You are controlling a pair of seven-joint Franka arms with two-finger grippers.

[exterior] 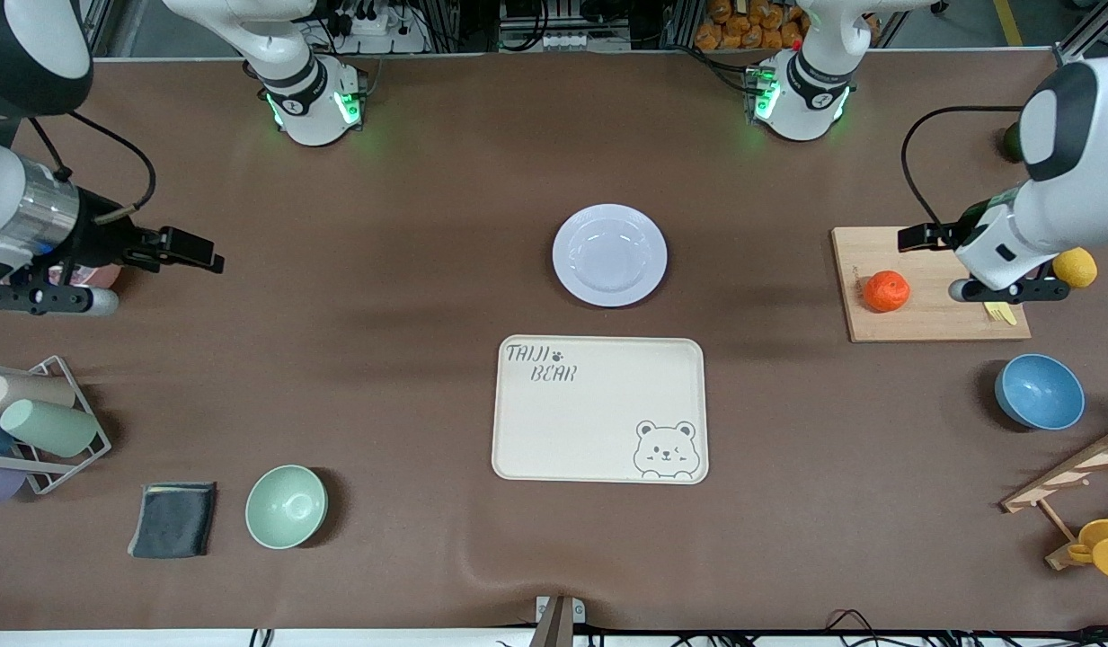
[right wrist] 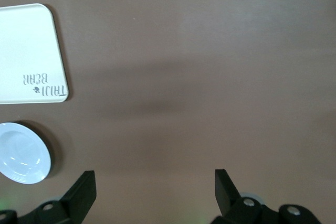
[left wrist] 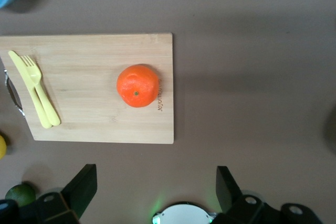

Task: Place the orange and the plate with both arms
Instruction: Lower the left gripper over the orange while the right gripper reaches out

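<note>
Next, my left gripper closes on the sides of the orange (exterior: 886, 291) (left wrist: 138, 86), which lies on the wooden cutting board.
The orange (exterior: 886, 291) lies on a wooden cutting board (exterior: 931, 319) toward the left arm's end of the table. It also shows in the left wrist view (left wrist: 137, 85). The plate (exterior: 609, 254) lies empty at the table's middle, farther from the front camera than the bear-print tray (exterior: 598, 409). The plate's edge shows in the right wrist view (right wrist: 21, 153). My left gripper (exterior: 1007, 290) hangs open and empty over the board's end, apart from the orange; its jaws (left wrist: 156, 174) stand wide. My right gripper (exterior: 50, 298) hangs open and empty (right wrist: 154, 178) over the right arm's end of the table.
A yellow fork and knife (left wrist: 37, 90) lie on the board. A lemon (exterior: 1075, 267) and a dark green fruit (exterior: 1012, 142) lie beside it. A blue bowl (exterior: 1039, 392), a mint bowl (exterior: 286, 506), a grey cloth (exterior: 172, 519), a cup rack (exterior: 41, 431) and a wooden rack (exterior: 1084, 503) stand nearer the camera.
</note>
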